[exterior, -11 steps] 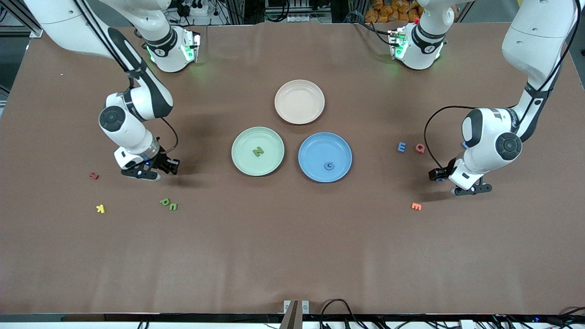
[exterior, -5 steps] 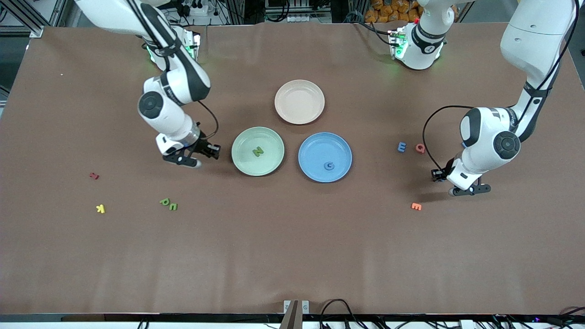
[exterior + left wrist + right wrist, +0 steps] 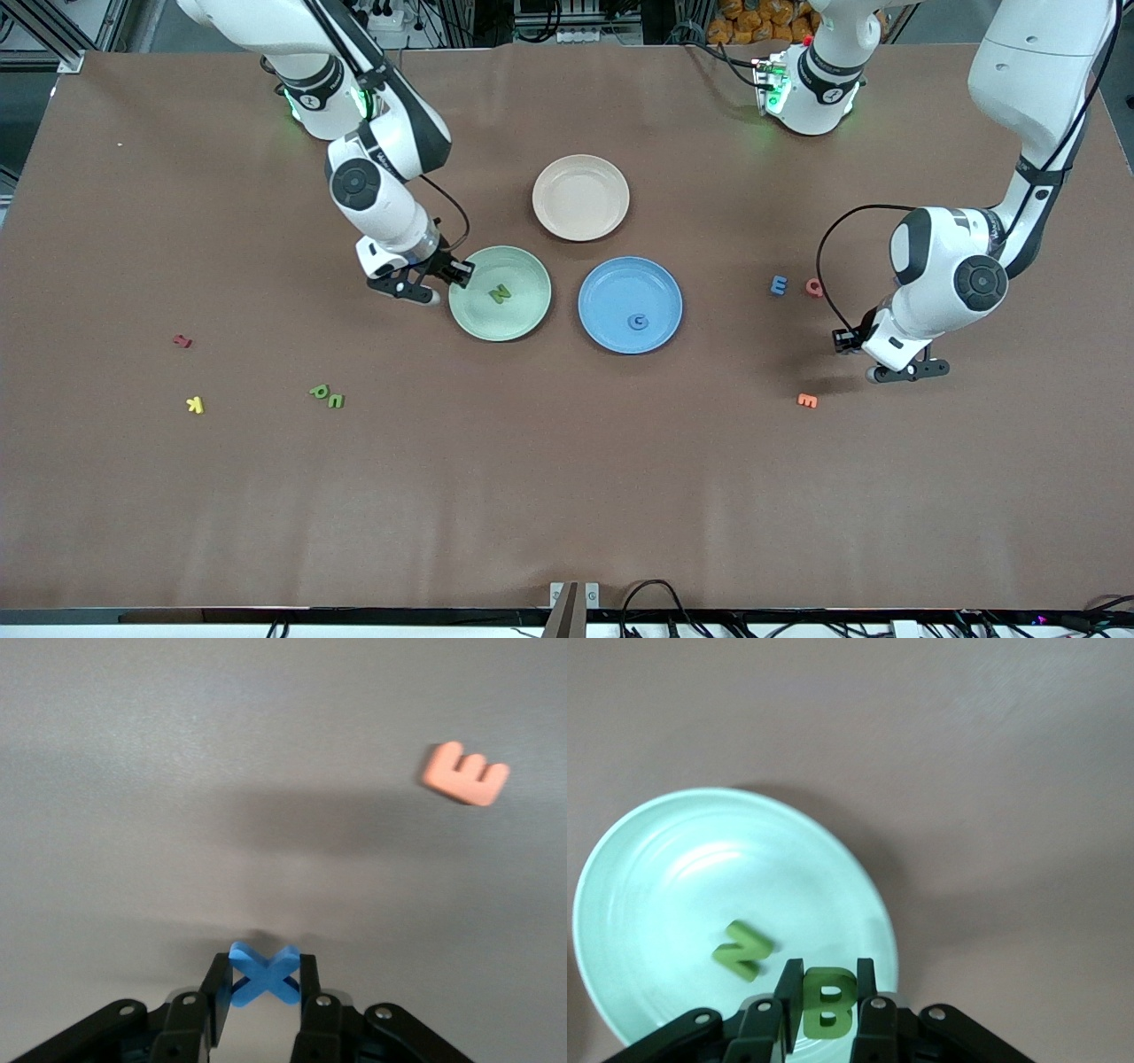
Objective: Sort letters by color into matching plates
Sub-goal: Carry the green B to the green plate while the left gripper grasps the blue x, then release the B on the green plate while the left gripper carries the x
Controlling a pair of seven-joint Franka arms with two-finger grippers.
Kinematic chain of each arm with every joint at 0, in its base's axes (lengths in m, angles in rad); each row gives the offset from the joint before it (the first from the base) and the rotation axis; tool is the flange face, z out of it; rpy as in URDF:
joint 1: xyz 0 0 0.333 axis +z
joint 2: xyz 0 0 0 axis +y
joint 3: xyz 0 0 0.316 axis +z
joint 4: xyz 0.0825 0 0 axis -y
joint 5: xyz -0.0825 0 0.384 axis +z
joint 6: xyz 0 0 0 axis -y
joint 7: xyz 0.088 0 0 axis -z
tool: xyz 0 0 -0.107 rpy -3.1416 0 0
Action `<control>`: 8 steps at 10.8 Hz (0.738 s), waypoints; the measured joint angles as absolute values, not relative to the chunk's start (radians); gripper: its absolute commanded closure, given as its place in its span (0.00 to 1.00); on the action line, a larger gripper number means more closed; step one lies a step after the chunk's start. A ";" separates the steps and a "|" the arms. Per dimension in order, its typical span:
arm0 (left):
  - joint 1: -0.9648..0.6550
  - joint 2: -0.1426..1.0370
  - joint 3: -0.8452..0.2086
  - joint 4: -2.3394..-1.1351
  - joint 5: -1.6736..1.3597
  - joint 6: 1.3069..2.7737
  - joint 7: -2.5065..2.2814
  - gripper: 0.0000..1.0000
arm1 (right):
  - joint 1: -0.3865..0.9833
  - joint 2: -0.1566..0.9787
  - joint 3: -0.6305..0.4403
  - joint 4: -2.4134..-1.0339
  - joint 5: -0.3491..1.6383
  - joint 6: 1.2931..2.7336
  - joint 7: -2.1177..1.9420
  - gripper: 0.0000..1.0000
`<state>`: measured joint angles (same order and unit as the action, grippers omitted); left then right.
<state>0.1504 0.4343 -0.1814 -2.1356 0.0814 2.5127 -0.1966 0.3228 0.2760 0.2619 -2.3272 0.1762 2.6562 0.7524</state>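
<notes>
Next, my left gripper lets go of the blue X in the blue plate (image 3: 655, 322) next to the G, away from the mint green plate.
My right gripper (image 3: 458, 275) is shut on a green B (image 3: 826, 1003) and holds it over the rim of the mint green plate (image 3: 474, 312), at the side toward the right arm's end. A green N (image 3: 501, 293) lies in that plate; the right wrist view shows the plate (image 3: 664, 868) and the N (image 3: 742, 950). My left gripper (image 3: 846, 339) is shut on a blue X (image 3: 263, 973) just above the table. The blue plate (image 3: 620, 288) holds a blue G (image 3: 637, 322). A blue E (image 3: 779, 284), a green P (image 3: 320, 391) and a green U (image 3: 336, 400) lie on the table.
A beige-pink plate (image 3: 580, 197) stands farther from the front camera than the two plates. A red Q (image 3: 814, 287) lies beside the blue E. An orange E (image 3: 807, 400) lies near my left gripper. A yellow K (image 3: 195, 405) and a small red letter (image 3: 182, 340) lie toward the right arm's end.
My right arm has swung from the right arm's end of the table to the green plate's rim, carrying the B. My left gripper has barely shifted.
</notes>
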 measured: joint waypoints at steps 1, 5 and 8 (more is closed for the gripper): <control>0.145 0.421 -0.195 -2.135 0.080 2.495 -0.215 1.00 | 0.345 0.294 0.262 -2.307 0.176 2.656 0.787 0.74; 0.086 0.393 -0.299 -2.134 0.076 2.462 -0.450 1.00 | 0.366 0.367 0.260 -2.234 0.177 2.656 0.829 0.00; 0.019 0.379 -0.357 -2.126 0.076 2.459 -0.620 1.00 | 0.366 0.375 0.257 -2.225 0.177 2.654 0.833 0.00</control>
